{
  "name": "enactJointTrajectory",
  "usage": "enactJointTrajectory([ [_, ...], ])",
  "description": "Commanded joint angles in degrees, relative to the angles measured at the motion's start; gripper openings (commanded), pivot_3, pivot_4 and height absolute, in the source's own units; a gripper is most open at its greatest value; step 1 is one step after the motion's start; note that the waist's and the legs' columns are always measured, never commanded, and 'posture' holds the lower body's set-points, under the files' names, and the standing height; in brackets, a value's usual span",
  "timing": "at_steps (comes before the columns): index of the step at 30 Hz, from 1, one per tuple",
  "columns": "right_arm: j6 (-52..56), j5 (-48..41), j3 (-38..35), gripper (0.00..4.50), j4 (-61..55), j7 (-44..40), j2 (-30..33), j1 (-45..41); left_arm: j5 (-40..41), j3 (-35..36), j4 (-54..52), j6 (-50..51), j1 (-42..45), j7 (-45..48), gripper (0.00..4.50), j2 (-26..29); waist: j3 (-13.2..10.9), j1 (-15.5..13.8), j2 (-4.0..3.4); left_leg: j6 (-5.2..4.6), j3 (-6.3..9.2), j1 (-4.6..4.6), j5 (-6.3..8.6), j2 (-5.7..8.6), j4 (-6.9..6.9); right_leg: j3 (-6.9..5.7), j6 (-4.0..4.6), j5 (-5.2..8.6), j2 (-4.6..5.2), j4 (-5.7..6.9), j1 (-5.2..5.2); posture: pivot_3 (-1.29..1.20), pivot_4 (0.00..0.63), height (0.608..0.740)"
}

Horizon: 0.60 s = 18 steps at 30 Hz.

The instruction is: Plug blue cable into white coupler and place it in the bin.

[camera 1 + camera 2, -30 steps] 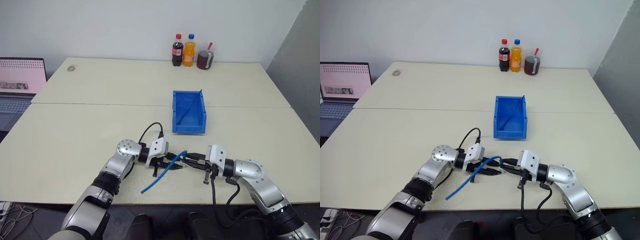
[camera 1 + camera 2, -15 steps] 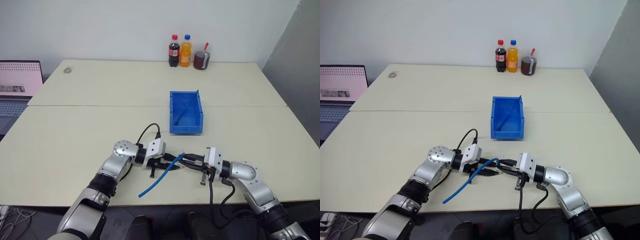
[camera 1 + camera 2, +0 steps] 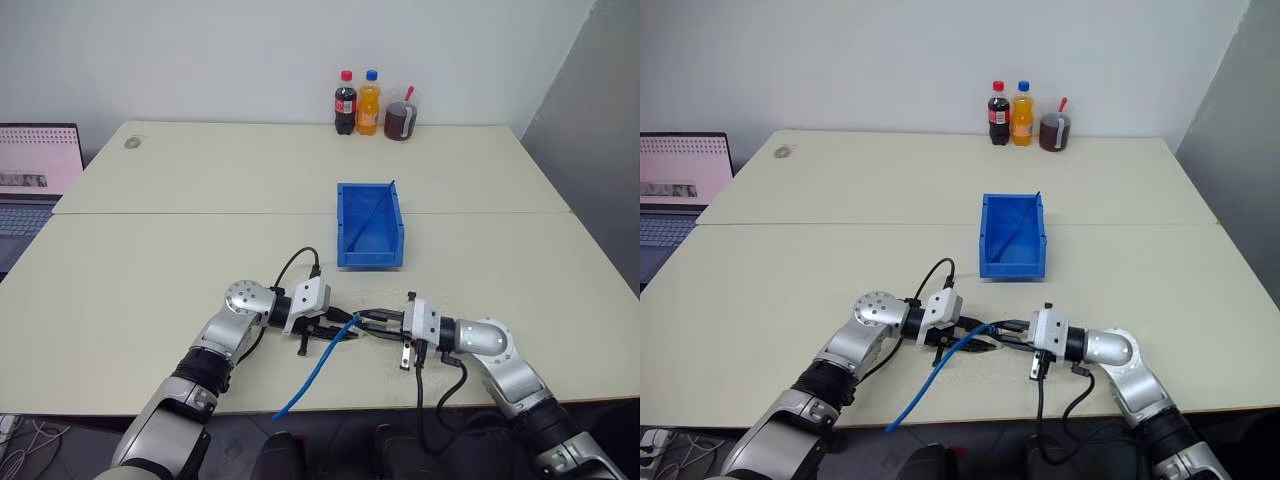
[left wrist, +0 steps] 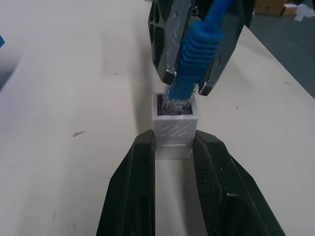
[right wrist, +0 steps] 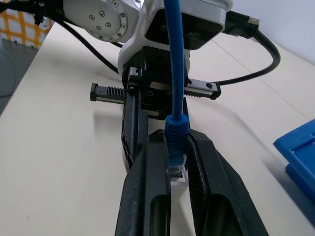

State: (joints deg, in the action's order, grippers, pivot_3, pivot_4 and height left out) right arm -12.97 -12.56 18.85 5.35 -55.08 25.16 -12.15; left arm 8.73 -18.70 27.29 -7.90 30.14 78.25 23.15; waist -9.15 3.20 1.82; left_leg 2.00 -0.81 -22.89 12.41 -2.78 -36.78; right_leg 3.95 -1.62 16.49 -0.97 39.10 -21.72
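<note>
The blue cable with the white coupler, now low over the table's near middle, will be released by my right gripper on the near bottom of the blue bin (image 3: 379, 241).
My left gripper (image 4: 173, 143) is shut on the white coupler (image 4: 173, 132), a tiny ribbed block with its dark opening facing the other hand. The right gripper (image 5: 176, 137) is shut on the blue cable (image 5: 174, 59) just behind its clear plug. The plug's tip sits in the coupler's opening. Both grippers meet tip to tip low over the table's near middle (image 3: 356, 328). The cable's loose tail (image 3: 312, 378) runs down to the table's front edge. The blue bin (image 3: 345, 215) stands open a short way beyond the grippers, with a thin dark line across its inside.
Two bottles (image 3: 356, 101) and a dark cup (image 3: 399, 120) stand at the table's far edge. A laptop (image 3: 35, 170) sits at the far left. A seam (image 3: 200, 213) crosses the table under the bin.
The camera has shifted a little. Both grippers keep their grips; the left stays nearly still, while the right has rolled in place. The cable's loose tail has swung lower, toward the table's front edge.
</note>
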Motion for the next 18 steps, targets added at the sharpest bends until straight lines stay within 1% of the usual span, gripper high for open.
enactJointTrajectory([
  [1,18.04,-5.52,-0.83,0.23,-0.67,0.21,0.22,3.36,-0.33,-0.15,-1.54,0.40,-1.04,1.42,0.77,1.17,0.00,0.00,0.00,0.00,0.03,0.00,0.00,-0.01,0.00,0.02,0.01,0.00,0.00,0.00,0.00,0.00,0.150,0.740],
  [3,23.16,-8.03,-1.62,0.23,-2.25,0.48,0.29,4.04,-0.34,-0.14,-1.68,0.41,-1.17,1.38,0.77,1.22,0.00,0.00,0.00,0.01,0.09,0.00,0.00,-0.02,0.01,0.04,0.03,0.00,0.01,0.00,0.00,0.00,0.150,0.740],
  [5,25.27,-8.61,-2.04,0.23,-3.30,0.72,0.48,4.67,-0.36,-0.14,-1.82,0.45,-1.25,1.29,0.77,1.21,0.00,-0.02,0.00,0.01,0.14,-0.01,0.01,-0.01,0.02,0.04,0.04,0.02,0.02,-0.02,0.00,0.00,0.150,0.740],
  [13,23.83,-5.11,-0.27,0.23,-4.78,0.35,0.71,6.52,-0.37,-0.07,-2.02,0.52,-1.52,1.24,0.77,1.20,0.00,-0.08,0.00,0.05,0.13,-0.02,0.05,0.02,0.13,-0.02,0.07,0.11,0.02,-0.09,0.00,0.00,0.150,0.740],
  [16,18.86,-1.13,1.61,0.23,-3.34,0.08,0.93,6.71,-0.37,-0.06,-2.05,0.52,-1.59,1.26,0.77,1.22,0.01,-0.08,0.00,0.05,0.14,-0.01,0.06,0.03,0.14,-0.03,0.06,0.12,0.02,-0.09,0.00,0.00,0.150,0.740],
  [18,13.74,2.11,2.42,0.23,-0.90,0.27,0.89,6.38,-0.37,-0.06,-2.01,0.52,-1.56,1.27,0.77,1.21,0.03,-0.06,0.01,0.06,0.13,0.00,0.06,0.03,0.15,-0.04,0.06,0.13,0.02,-0.10,-0.01,0.00,0.150,0.740],
])
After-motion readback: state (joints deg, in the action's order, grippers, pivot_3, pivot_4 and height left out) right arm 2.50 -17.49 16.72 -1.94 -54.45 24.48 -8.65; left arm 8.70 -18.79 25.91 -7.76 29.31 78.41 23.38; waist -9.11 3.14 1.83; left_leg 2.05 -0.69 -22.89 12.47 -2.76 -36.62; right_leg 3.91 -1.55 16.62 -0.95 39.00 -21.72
